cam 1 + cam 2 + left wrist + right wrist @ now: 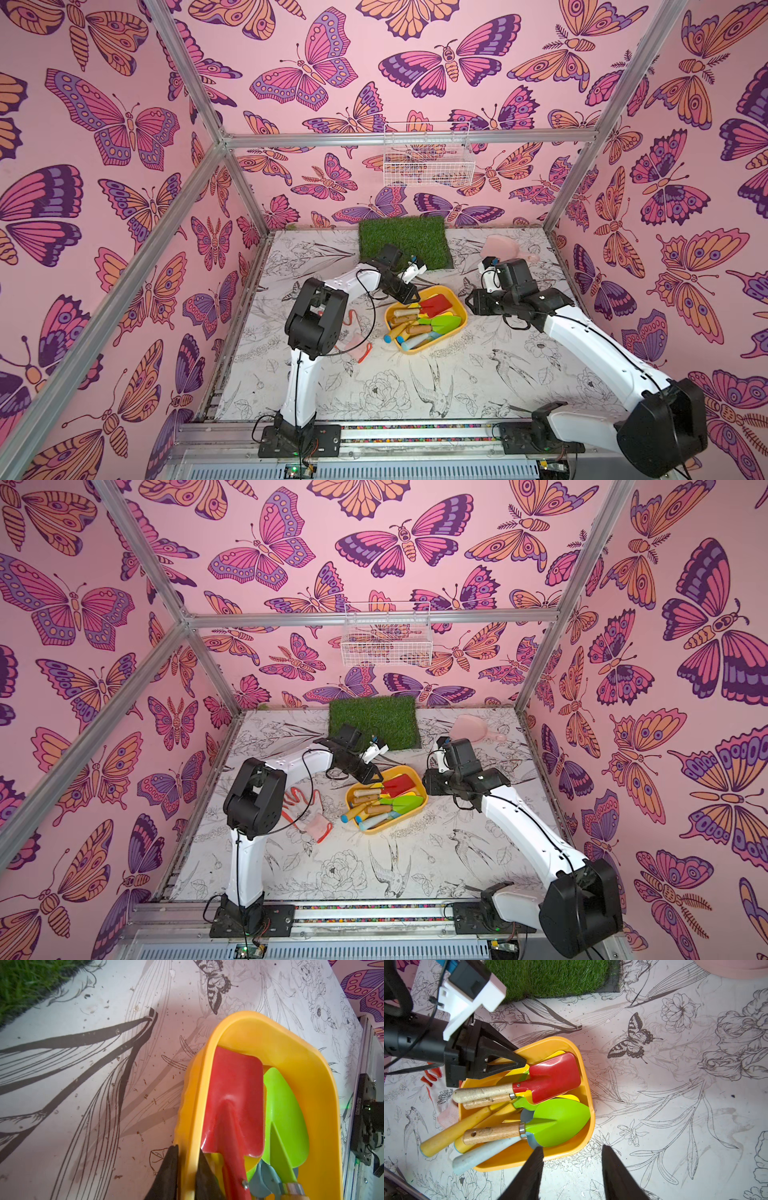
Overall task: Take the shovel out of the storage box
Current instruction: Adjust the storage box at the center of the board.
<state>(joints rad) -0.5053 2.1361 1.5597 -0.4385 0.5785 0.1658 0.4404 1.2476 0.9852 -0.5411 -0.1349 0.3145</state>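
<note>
The box is slanted, with my left gripper closed on the box's rim, so next I straighten the box, then take the red shovel's wooden handle (484,1092).
The storage box (419,350) (380,831) is a shallow yellow tray mid-table, holding several toy garden tools. On top lie a red flat-bladed shovel (436,304) (234,1093) (554,1076) and a green pointed shovel (442,323) (560,1122), both with wooden handles. My left gripper (409,297) (188,1151) (519,1061) is shut on the box's far-left wall (311,1076), one finger inside and one outside, beside the red blade. My right gripper (470,302) (572,1147) hovers open just off the box's right side, nothing between its fingers.
A green grass mat (405,241) lies behind the box. A pink scoop (500,247) sits at the back right. A pink and orange glove (357,349) lies left of the box. A white wire basket (428,158) hangs on the back wall.
</note>
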